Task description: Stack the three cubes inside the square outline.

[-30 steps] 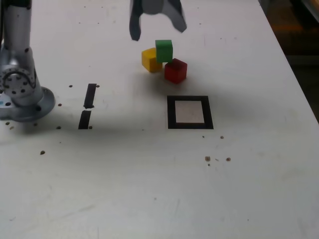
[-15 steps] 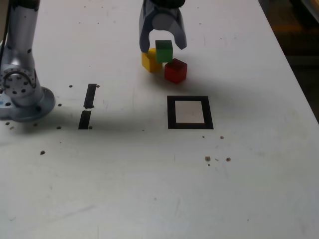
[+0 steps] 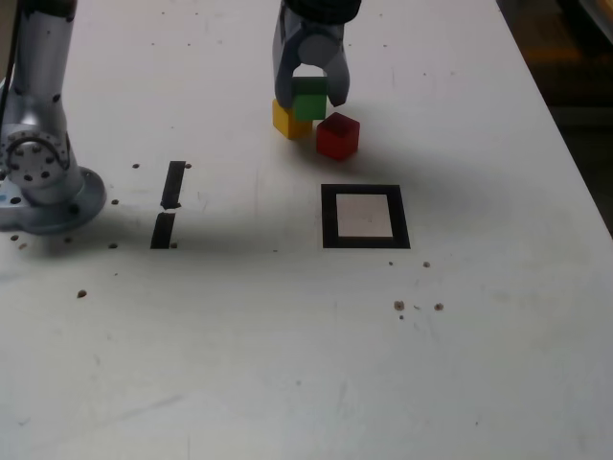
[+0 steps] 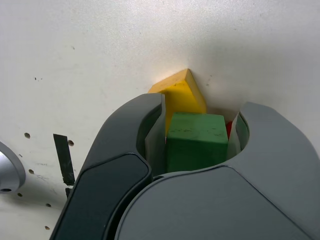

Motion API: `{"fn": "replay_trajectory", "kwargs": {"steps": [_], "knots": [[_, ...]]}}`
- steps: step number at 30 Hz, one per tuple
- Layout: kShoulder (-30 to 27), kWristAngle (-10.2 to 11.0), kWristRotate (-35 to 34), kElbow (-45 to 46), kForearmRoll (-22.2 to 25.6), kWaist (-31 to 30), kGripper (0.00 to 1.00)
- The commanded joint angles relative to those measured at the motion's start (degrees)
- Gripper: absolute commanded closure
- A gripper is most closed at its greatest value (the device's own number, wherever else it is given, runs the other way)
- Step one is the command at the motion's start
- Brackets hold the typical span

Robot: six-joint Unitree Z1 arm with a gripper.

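Next, my gripper sets the green cube down on the table (image 3: 420,155) next to the red cube, on the side of it away from the yellow cube.
The green cube (image 3: 309,103) (image 4: 196,142) sits between my gripper's (image 3: 310,99) (image 4: 200,125) two grey fingers, which press on its two sides; the gripper is shut on it. It rests on top of the yellow and red cubes, of which the yellow lies on the table just behind the red and to the exterior view's left. The red cube (image 3: 337,135) stands on the table at the exterior view's right of the yellow cube; the wrist view shows only a red sliver (image 4: 229,129). The square outline (image 3: 329,216), black tape round a white centre, lies nearer the camera with nothing in it.
The arm's metal base (image 3: 38,163) stands at the exterior view's left edge. Two short black tape strips (image 3: 173,184) (image 3: 163,230) lie between the base and the square. Small dark specks dot the white table (image 3: 287,364).
The gripper came down from above the cubes and its wide-open fingers closed round the green cube. The yellow and red cubes stayed where they were.
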Motion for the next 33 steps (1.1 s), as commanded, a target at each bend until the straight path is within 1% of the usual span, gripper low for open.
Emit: {"fn": "replay_trajectory", "kwargs": {"steps": [1, 4, 10, 14, 20, 25, 33], "knots": [[-0.76, -0.19, 0.17, -1.02, 0.06, 0.01, 0.69], [-1.57, -0.48, 0.29, -3.86, 0.80, -1.02, 0.72], [-0.87, -2.69, 0.38, -13.17, 2.61, -6.60, 0.79], [1.71, -3.15, -0.23, -18.23, 4.89, -9.31, 0.79], [7.49, -3.90, -1.10, -24.15, 8.89, -11.07, 0.79], [12.24, -3.88, -1.30, -28.42, 10.33, -11.97, 0.79], [18.36, -2.00, -1.18, -31.96, 10.55, -12.04, 0.78]]}}
